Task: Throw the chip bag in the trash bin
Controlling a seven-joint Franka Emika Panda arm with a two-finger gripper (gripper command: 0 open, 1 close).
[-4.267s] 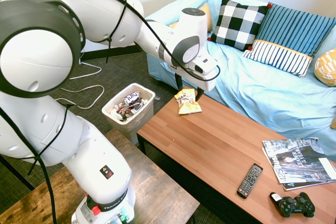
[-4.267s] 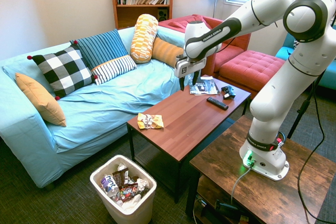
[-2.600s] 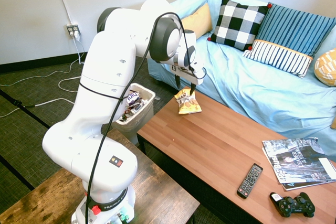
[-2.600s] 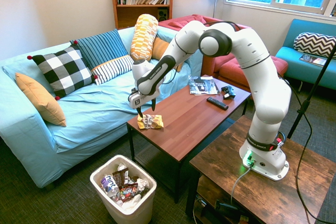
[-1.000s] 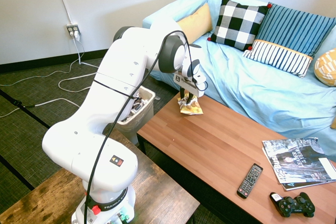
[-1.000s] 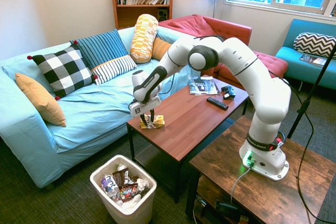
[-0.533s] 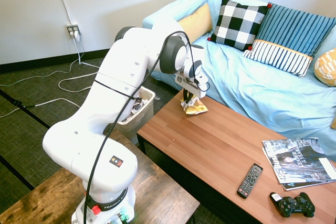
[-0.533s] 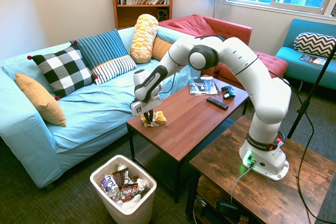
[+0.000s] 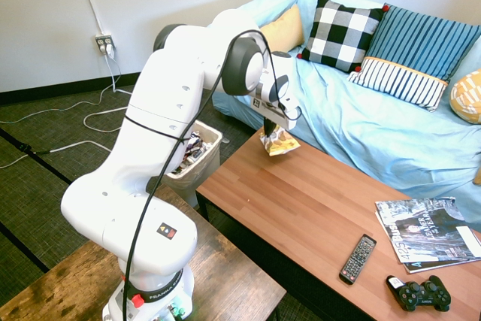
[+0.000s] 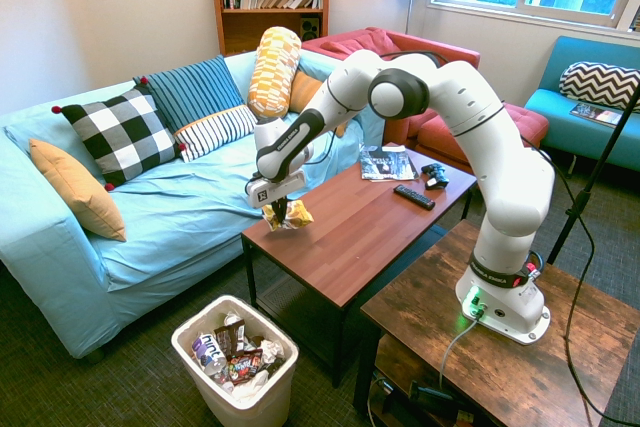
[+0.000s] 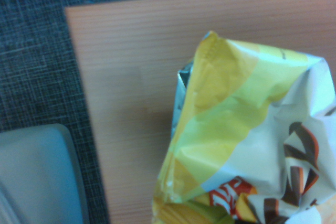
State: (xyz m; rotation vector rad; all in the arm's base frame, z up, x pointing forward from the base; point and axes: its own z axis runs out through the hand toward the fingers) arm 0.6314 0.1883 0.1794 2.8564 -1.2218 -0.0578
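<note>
My gripper should drop the yellow chip bag, now hanging just above the coffee table's corner, on the wrappers inside the white trash bin [image 10: 260, 333], toward the coffee table.
The yellow chip bag [image 9: 279, 142] [image 10: 287, 214] hangs crumpled just above the wooden coffee table's corner [image 9: 248, 163], lifted off the surface. My gripper [image 9: 271, 134] [image 10: 279, 209] is shut on the bag's top, pointing down. Up close in the wrist view, the chip bag [image 11: 247, 145] fills the right side, with the table corner and dark carpet behind it. The white trash bin [image 9: 197, 154] [image 10: 236, 359] stands on the carpet beside the table's end, below and to the side of the bag, with several wrappers inside.
A light blue sofa [image 9: 361, 110] with cushions runs along the table's far side. On the table's other end lie a remote [image 9: 358, 258], a game controller [image 9: 419, 293] and magazines [image 9: 425, 231]. A second wooden table [image 10: 520, 347] bears the arm.
The gripper came down on the bag, shut on it, and has lifted it off the table; the bag now hangs crumpled instead of lying flat.
</note>
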